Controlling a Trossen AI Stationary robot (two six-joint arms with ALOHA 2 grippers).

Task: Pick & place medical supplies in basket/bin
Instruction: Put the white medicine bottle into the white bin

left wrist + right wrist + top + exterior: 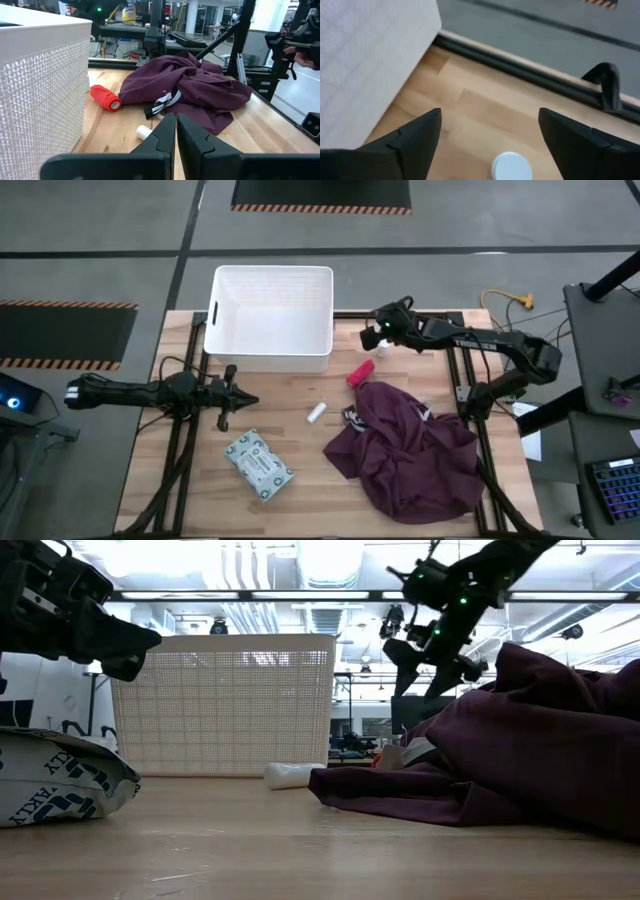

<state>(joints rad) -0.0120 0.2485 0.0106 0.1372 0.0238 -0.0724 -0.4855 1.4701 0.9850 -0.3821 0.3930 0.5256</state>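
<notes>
The tiny white bottle beside the white perforated bin should next have my right gripper close on its body [383,351], just below its cap.
The white perforated bin [270,315] stands at the table's far side. My right gripper [490,115] is open and hovers off the bin's right wall, its fingers on either side of and above the tiny white bottle [511,165], which stands on the table [384,347]. The red tube [360,372], the white roll [316,413] and the patterned packet [258,465] all lie on the wood. My left gripper [238,399] is shut and hangs above the table, left of the roll and in front of the bin.
A large maroon cloth [410,445] lies heaped on the table's right half, its edge close to the red tube [106,97] and the roll [143,132]. Bare wood lies between the packet and the bin. Dark frame rails run along the table's edges.
</notes>
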